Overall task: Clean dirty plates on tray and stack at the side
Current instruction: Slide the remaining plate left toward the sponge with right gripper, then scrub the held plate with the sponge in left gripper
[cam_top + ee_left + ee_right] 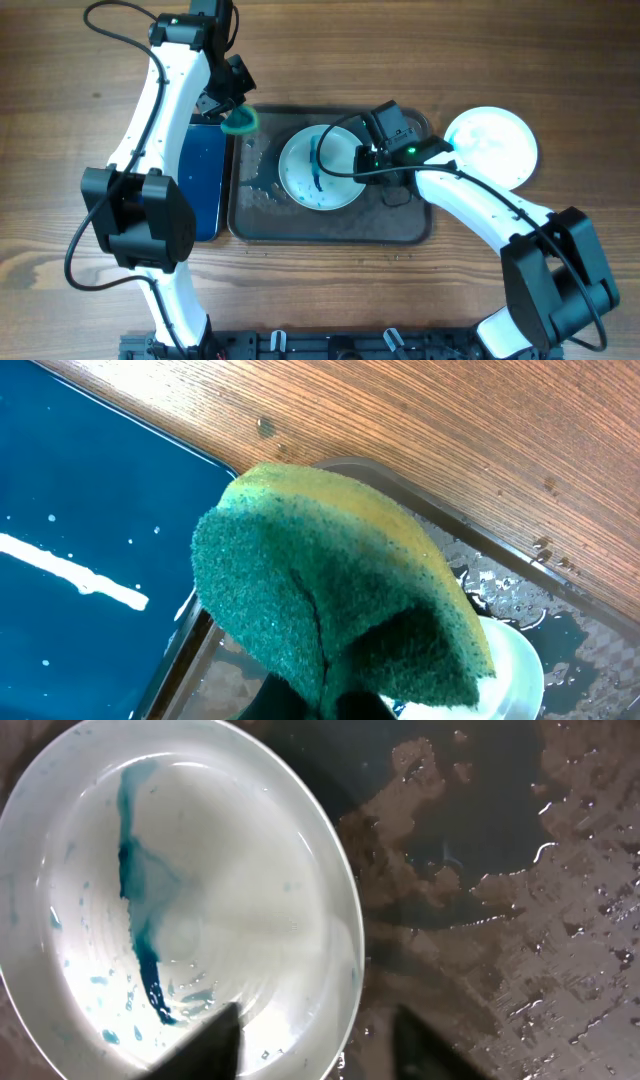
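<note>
My right gripper needs to pinch its rim (348, 1012) and hold it still before my left gripper scrubs, because the streaked plate lies loose on the wet tray.
A white plate (320, 168) with a blue-teal streak lies in the middle of the wet dark tray (400, 225); it also shows in the right wrist view (180, 910). My right gripper (362, 160) is open, its fingers (318, 1045) straddling the plate's right rim. My left gripper (232, 108) is shut on a green-and-yellow sponge (240, 121), held over the tray's top-left corner; the sponge (330, 610) takes up the middle of the left wrist view, and the fingertips show at the bottom edge. A second white, slightly bluish plate (490, 145) lies on the table right of the tray. The third plate is out of view.
A narrower dark blue tray (200, 180) lies left of the big tray, partly under my left arm; it shows in the left wrist view (70, 510). Water is pooled on the big tray's floor (480, 900). Bare wooden table surrounds both trays.
</note>
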Robot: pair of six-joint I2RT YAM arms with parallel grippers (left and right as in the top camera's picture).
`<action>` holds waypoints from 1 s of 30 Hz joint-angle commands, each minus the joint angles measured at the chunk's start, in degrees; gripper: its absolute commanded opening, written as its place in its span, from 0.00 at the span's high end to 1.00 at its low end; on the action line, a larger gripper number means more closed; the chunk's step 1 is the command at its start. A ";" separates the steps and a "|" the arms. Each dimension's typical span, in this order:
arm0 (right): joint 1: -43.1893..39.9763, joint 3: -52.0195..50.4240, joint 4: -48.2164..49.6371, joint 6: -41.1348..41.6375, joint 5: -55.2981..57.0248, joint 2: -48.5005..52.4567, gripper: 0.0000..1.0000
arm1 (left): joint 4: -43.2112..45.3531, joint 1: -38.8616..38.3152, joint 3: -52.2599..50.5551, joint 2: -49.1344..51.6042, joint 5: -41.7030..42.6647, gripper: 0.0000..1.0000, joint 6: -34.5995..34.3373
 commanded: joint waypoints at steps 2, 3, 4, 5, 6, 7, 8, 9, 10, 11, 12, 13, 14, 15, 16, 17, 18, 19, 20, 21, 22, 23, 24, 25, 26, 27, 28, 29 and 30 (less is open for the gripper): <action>-3.19 0.94 0.28 -10.95 -4.22 1.88 0.44 | 0.09 -0.26 0.92 0.04 -0.13 0.96 -1.07; -4.22 0.94 0.46 -12.55 -5.05 2.47 0.45 | 0.09 -0.26 0.90 0.04 -0.07 0.96 -1.51; -5.40 1.01 0.83 -14.84 -6.97 3.17 0.45 | 0.11 -0.26 0.90 0.04 0.11 0.96 -1.49; -6.71 1.22 1.20 -16.83 -9.20 4.04 0.46 | 0.09 -0.31 0.90 0.04 0.13 0.96 -1.49; -7.74 1.55 1.44 -18.27 -10.97 4.83 0.47 | 0.07 -0.44 0.90 0.09 0.11 0.96 -1.46; -9.49 2.67 1.73 -21.33 -15.41 6.60 0.50 | 0.07 -0.68 0.90 0.11 0.11 0.96 -1.46; -10.34 3.65 1.79 -23.45 -18.67 7.82 0.53 | 0.26 -1.01 0.90 0.22 0.07 0.96 -1.44; -10.67 4.48 1.88 -25.16 -21.16 8.96 0.55 | 0.59 -1.33 0.87 0.28 0.07 0.96 -1.44; -10.64 5.60 1.97 -26.69 -23.15 10.43 0.55 | 1.40 -1.70 0.66 0.35 0.09 0.96 -1.44; -10.43 6.12 2.23 -27.08 -24.11 11.37 0.55 | 1.70 -1.97 0.61 0.39 0.09 0.96 -1.44; -10.25 6.45 2.91 -26.86 -24.59 12.28 0.55 | 2.05 -2.32 0.59 0.44 0.09 0.96 -1.44; -10.10 6.45 3.91 -26.62 -24.96 13.11 0.58 | 2.27 -2.67 0.59 0.46 0.09 0.96 -1.44; -9.94 6.45 4.72 -25.57 -25.20 13.94 0.60 | 2.40 -3.10 0.59 0.46 0.09 0.96 -1.44; -9.88 6.45 5.01 -24.55 -25.40 14.60 0.62 | 2.38 -3.52 0.59 0.48 0.09 0.96 -1.44; -9.88 6.45 5.01 -23.26 -25.40 15.10 0.70 | 2.32 -4.13 0.59 0.52 0.09 0.96 -1.46; -9.88 6.45 4.98 -22.62 -25.33 15.15 0.76 | 2.16 -4.55 0.59 0.52 0.09 0.96 -1.46; -9.88 6.45 5.01 -21.38 -25.14 15.19 0.81 | 1.97 -4.94 0.57 0.52 0.09 0.96 -1.46; -9.88 6.45 5.14 -20.02 -25.16 15.19 0.87 | 1.86 -5.44 0.46 0.55 0.09 0.96 -1.46; -9.90 6.45 5.22 -18.38 -25.16 15.19 0.92 | 1.99 -6.08 -0.11 0.55 0.09 0.96 -1.46; -9.90 6.45 5.27 -16.63 -25.14 15.19 0.96 | 2.01 -6.75 -0.85 0.55 0.09 0.96 -1.49; -9.90 6.45 5.25 -15.21 -25.14 15.19 0.96 | 2.51 -7.39 -2.16 0.55 0.11 0.96 -1.49; -9.90 6.45 5.20 -14.69 -25.14 15.19 0.96 | 2.99 -7.87 -3.41 0.55 0.11 0.96 -1.51; -9.88 6.45 5.11 -14.62 -25.14 15.19 0.96 | 3.63 -8.37 -4.76 0.55 0.11 0.96 -1.55; -9.90 6.45 4.94 -14.12 -25.07 15.19 0.96 | 4.31 -8.87 -6.29 0.55 0.11 0.96 -1.95; -9.90 6.45 4.72 -13.11 -24.76 15.19 0.96 | 5.33 -9.40 -8.07 0.55 0.33 0.96 -2.14; -9.90 6.45 4.68 -12.98 -24.70 15.19 0.96 | 6.40 -10.01 -9.84 0.55 0.33 0.96 -2.99; -9.90 6.45 4.68 -12.94 -24.70 15.19 0.96 | 7.74 -10.71 -11.96 0.55 0.48 0.96 -3.43; -9.90 6.45 4.66 -12.48 -24.57 15.19 0.96 | 9.73 -11.69 -14.43 0.55 1.29 0.96 -3.41; -9.90 6.45 4.42 -11.54 -23.87 15.19 0.96 | 10.91 -12.33 -15.91 0.55 1.90 0.96 -3.43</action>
